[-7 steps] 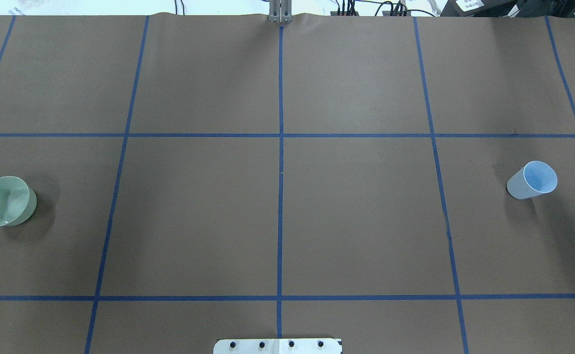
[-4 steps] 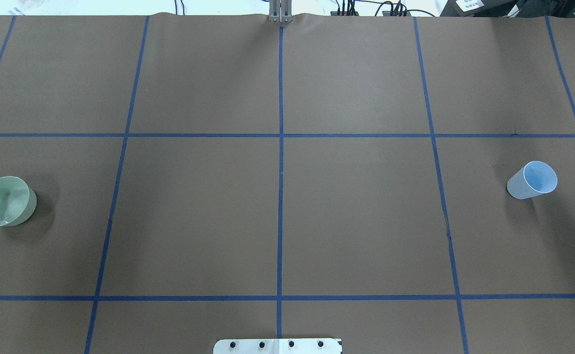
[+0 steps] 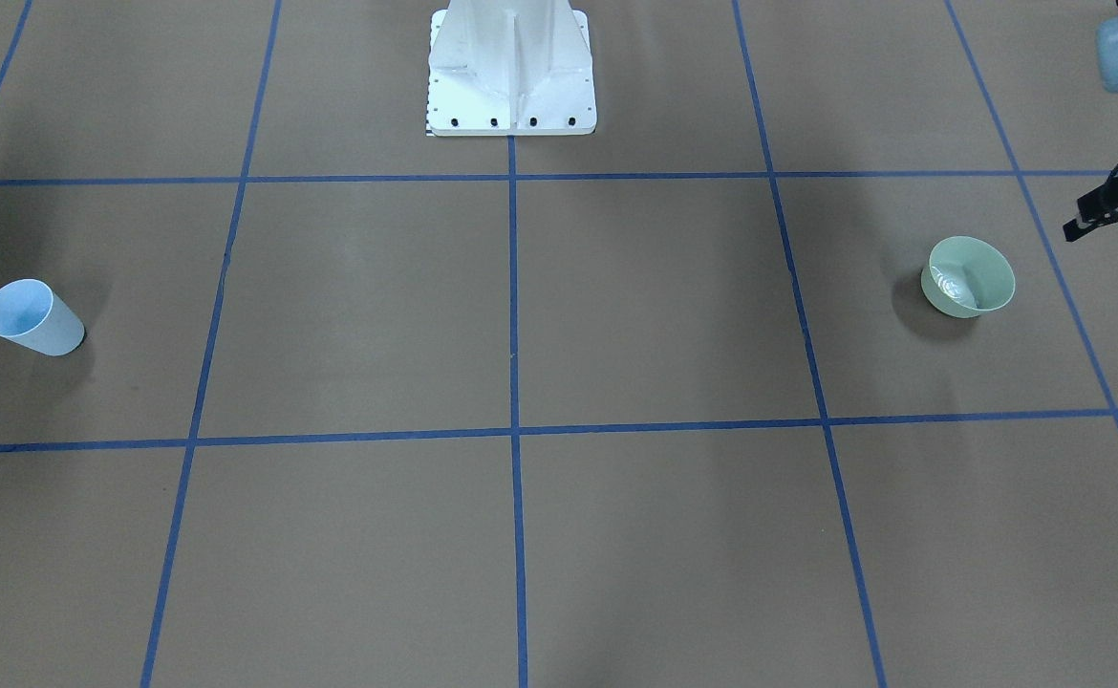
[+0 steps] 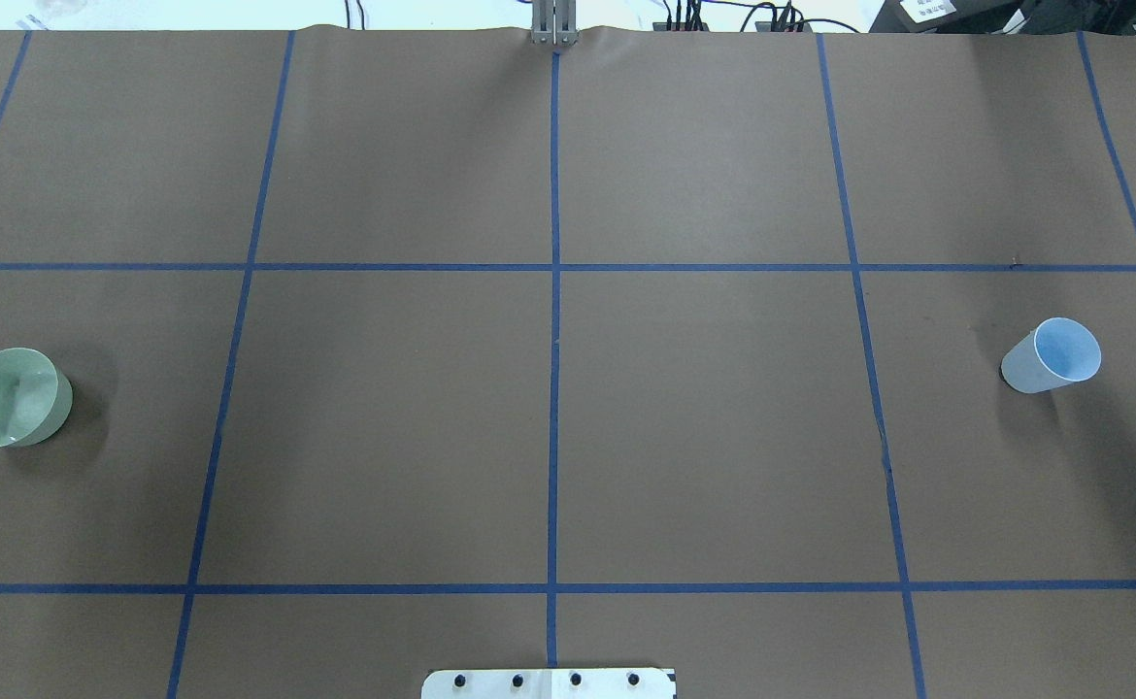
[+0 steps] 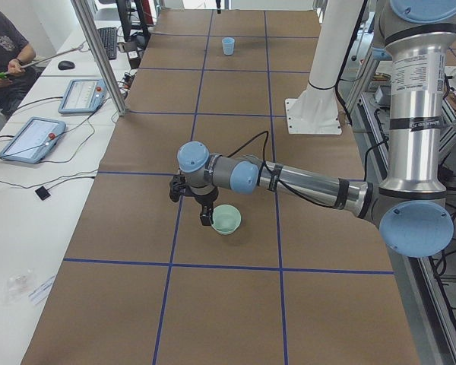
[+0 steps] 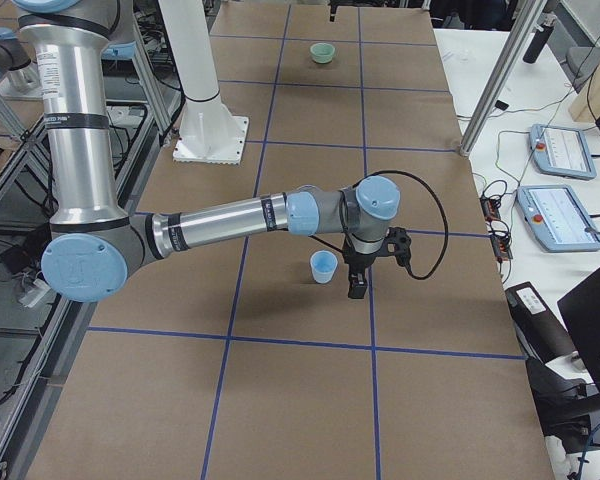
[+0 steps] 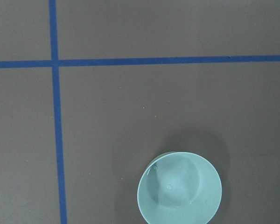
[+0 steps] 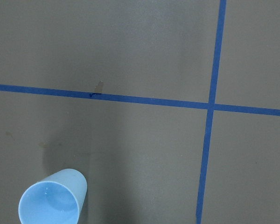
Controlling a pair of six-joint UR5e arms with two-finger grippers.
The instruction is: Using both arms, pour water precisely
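Note:
The left gripper should grip the rim of the pale green bowl (image 3: 1012,282), at the side farthest from the light blue cup.
A pale green bowl (image 4: 12,397) stands on the left part of the table, also in the front view (image 3: 968,277) and the left wrist view (image 7: 179,187), with faint whitish glints of light (image 7: 170,186) inside. A light blue cup (image 4: 1052,355) stands upright at the right, also in the right wrist view (image 8: 52,198). My left gripper (image 5: 206,219) hangs close beside the bowl (image 5: 226,220); a black part of it (image 3: 1108,212) shows in the front view. My right gripper (image 6: 357,288) hangs beside the cup (image 6: 324,267). I cannot tell if either is open or shut.
The white pedestal (image 3: 511,76) stands at the robot's side of the table. Blue tape lines (image 4: 554,388) grid the brown table cover. Operator tablets (image 5: 30,137) and a seated person (image 5: 4,46) are beyond the far table edge.

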